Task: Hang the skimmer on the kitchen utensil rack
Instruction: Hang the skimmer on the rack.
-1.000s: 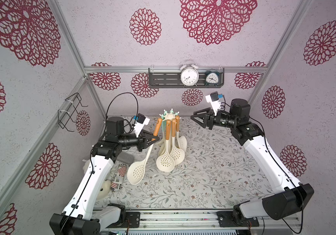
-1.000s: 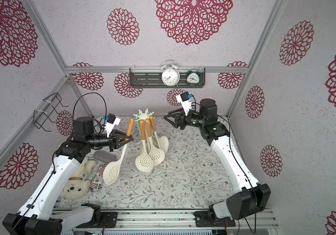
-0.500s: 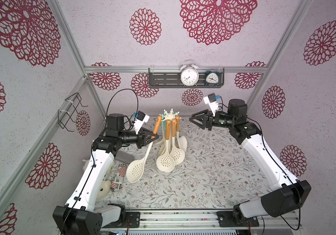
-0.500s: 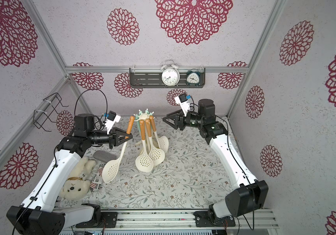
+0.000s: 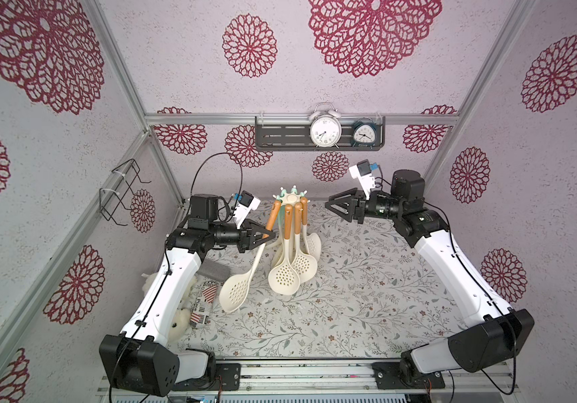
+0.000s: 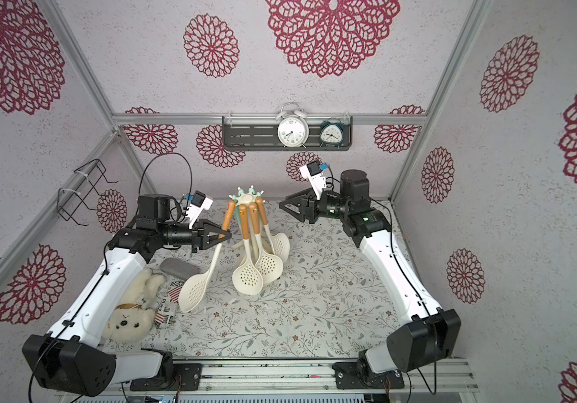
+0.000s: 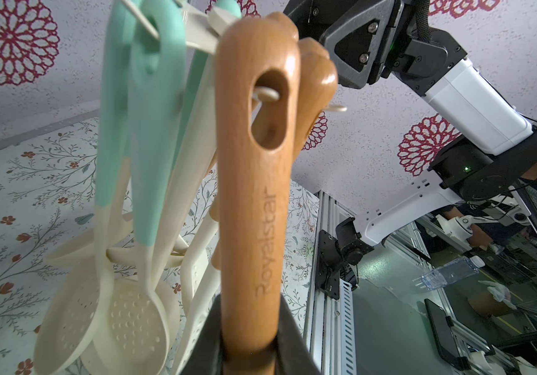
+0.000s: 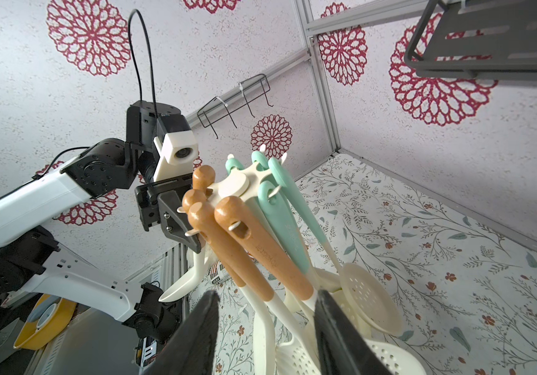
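Observation:
I will let go of the skimmer with my left gripper so that it hangs from its hook, upright beside the nearest wooden-handled skimmer (image 5: 273, 246) on the rack.
The skimmer (image 5: 234, 291) has a cream perforated head and a wooden handle (image 7: 254, 211). My left gripper (image 5: 269, 236) is shut on that handle and holds it tilted against the left side of the kitchen utensil rack (image 5: 292, 198), a cream stand with a star-shaped crown. In the left wrist view the tip of a cream hook (image 7: 265, 94) shows inside the handle's hanging hole. In both top views the skimmer's head hangs above the mat, left of the rack (image 6: 247, 199). My right gripper (image 5: 330, 207) stands open to the right of the crown, holding nothing; the right wrist view shows its fingers (image 8: 202, 334) apart.
Several other skimmers and spoons (image 5: 283, 279) with wooden or teal handles hang from the rack. A teddy bear (image 6: 130, 314), a grey pad (image 6: 179, 268) and a flag-printed packet (image 6: 168, 307) lie at the left. A black wire rack (image 5: 119, 195) and a dark shelf (image 5: 280, 134) with two clocks hang on the walls.
My left gripper has carried the skimmer's handle a little up and to the right, closer to the rack's crown. The right gripper has edged slightly toward the rack.

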Controlling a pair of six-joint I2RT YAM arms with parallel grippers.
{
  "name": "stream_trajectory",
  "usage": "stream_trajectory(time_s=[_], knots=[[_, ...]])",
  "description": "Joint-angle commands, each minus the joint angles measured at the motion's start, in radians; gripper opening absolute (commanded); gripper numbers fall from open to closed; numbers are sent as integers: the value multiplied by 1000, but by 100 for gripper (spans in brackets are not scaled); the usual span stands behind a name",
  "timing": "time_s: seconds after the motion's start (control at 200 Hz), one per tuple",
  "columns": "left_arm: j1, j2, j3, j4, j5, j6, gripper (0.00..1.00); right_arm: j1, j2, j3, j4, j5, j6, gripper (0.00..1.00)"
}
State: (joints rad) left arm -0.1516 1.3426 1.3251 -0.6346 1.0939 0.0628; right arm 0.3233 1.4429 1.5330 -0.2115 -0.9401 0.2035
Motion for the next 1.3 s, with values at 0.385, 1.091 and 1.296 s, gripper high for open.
stream_trajectory(time_s=[0.385, 1.091, 1.296], knots=[[-32, 64, -52, 115, -17, -59, 8, -3, -15, 51, -9, -20, 9, 51], [-38, 67, -98, 220, -55, -113, 42, -3, -34, 42, -4, 12, -5, 52], [-33, 10, -76, 209, -97, -121, 71, -5, -69, 28, -18, 90, -45, 56]])
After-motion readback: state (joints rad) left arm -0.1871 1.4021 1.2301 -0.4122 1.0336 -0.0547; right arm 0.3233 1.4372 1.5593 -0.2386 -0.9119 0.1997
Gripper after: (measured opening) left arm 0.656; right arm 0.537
